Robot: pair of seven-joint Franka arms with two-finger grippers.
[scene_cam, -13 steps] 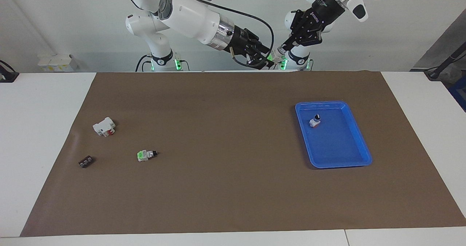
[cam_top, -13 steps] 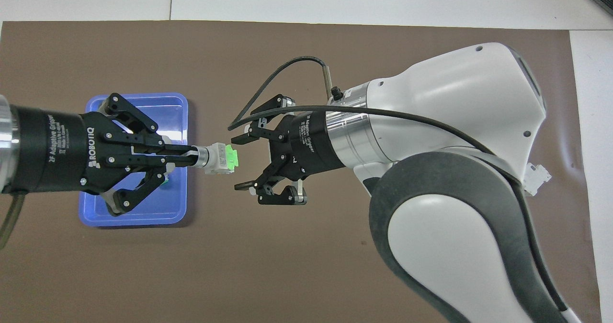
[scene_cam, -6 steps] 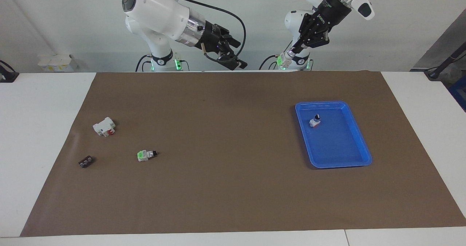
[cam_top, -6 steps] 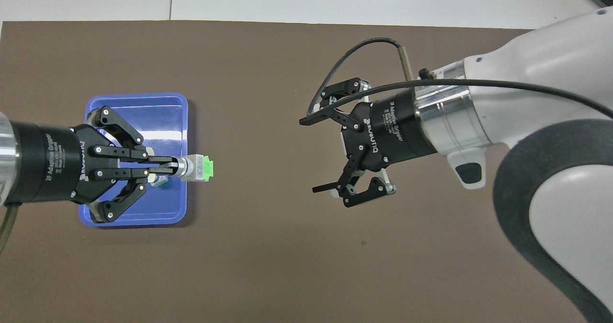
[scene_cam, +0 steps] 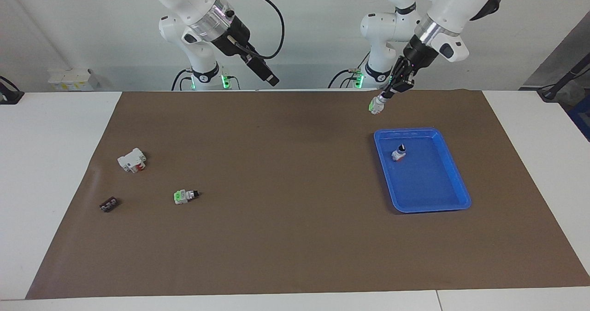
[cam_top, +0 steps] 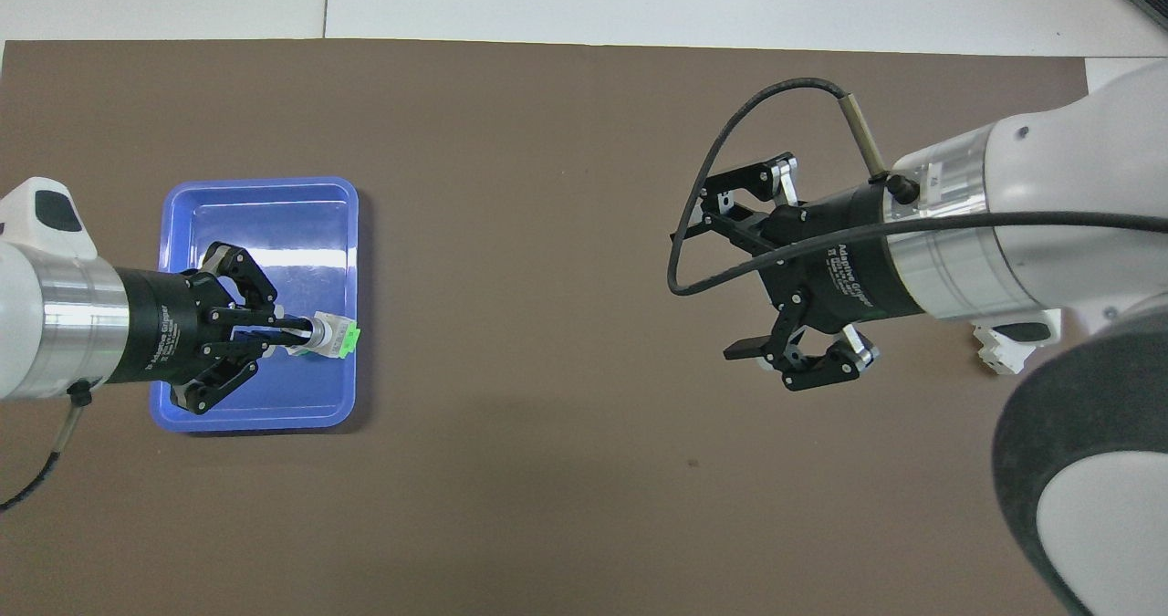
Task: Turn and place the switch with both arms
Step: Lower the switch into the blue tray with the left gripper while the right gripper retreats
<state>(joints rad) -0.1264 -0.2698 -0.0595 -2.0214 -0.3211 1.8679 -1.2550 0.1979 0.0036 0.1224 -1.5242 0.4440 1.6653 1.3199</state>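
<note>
Next, my left gripper lets go of the green-ended switch on the blue tray's bottom (cam_top: 261, 362), next to the small switch.
The switch (scene_cam: 376, 105) (cam_top: 334, 337), white-grey with a bright green end, hangs in the air with my left gripper (scene_cam: 386, 94) (cam_top: 297, 334) shut on its knob end. The green end points away from the fingers and slants down. In the overhead view the switch lies over the blue tray's edge toward the right arm's end. My right gripper (scene_cam: 273, 80) (cam_top: 717, 287) is raised over the mat, open, with nothing between its fingers and well apart from the switch.
The blue tray (scene_cam: 421, 206) (cam_top: 260, 183) holds a small switch with a red base (scene_cam: 398, 155). Toward the right arm's end lie another green-ended switch (scene_cam: 185, 196), a white block with a red part (scene_cam: 132, 160) (cam_top: 1000, 357) and a small black piece (scene_cam: 109, 204).
The right gripper has opened wide and drawn back toward its own end. The left gripper has carried the switch lower and over toward the tray.
</note>
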